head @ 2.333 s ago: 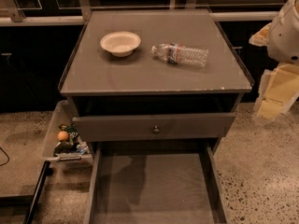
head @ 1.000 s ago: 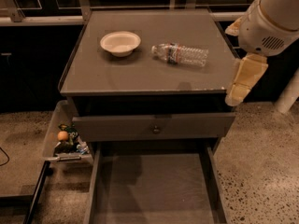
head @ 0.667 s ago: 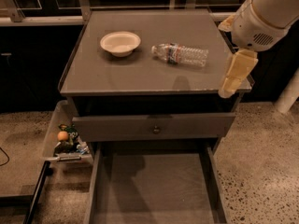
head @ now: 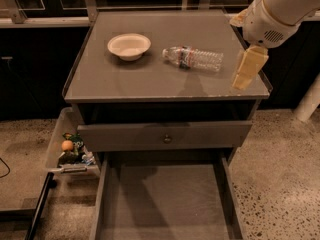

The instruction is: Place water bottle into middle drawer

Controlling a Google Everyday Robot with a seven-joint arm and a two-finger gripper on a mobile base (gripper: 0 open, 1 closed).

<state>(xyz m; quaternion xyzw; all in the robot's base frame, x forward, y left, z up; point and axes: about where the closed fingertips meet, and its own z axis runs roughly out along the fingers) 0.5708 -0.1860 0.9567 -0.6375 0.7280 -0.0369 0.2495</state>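
Note:
Next, my gripper grabs the body of the water bottle [head: 202, 60] a little past the bottle's middle, away from the white cap that points toward the bowl.
The water bottle [head: 195, 58] lies on its side on the cabinet top [head: 125, 81], right of centre, its white cap pointing left toward the white bowl [head: 129, 46]. My gripper [head: 248, 67], cream-coloured under a white wrist, hangs over the top's right front corner, just right of the bottle and apart from it. It holds nothing I can see. The middle drawer [head: 165, 204] is pulled out at the bottom of the view, its flat floor bare.
A drawer with a grey front panel and small round knob [head: 165, 136] sits a little open above the middle drawer. A clear plastic bin of snacks [head: 70, 149] hangs at the cabinet's left side. A white post [head: 307, 101] stands at the right on the speckled floor.
My arm has swung in from the right and moved left, so the gripper now hangs over the cabinet top's right front corner, closer to the bottle. The bottle and bowl have not moved.

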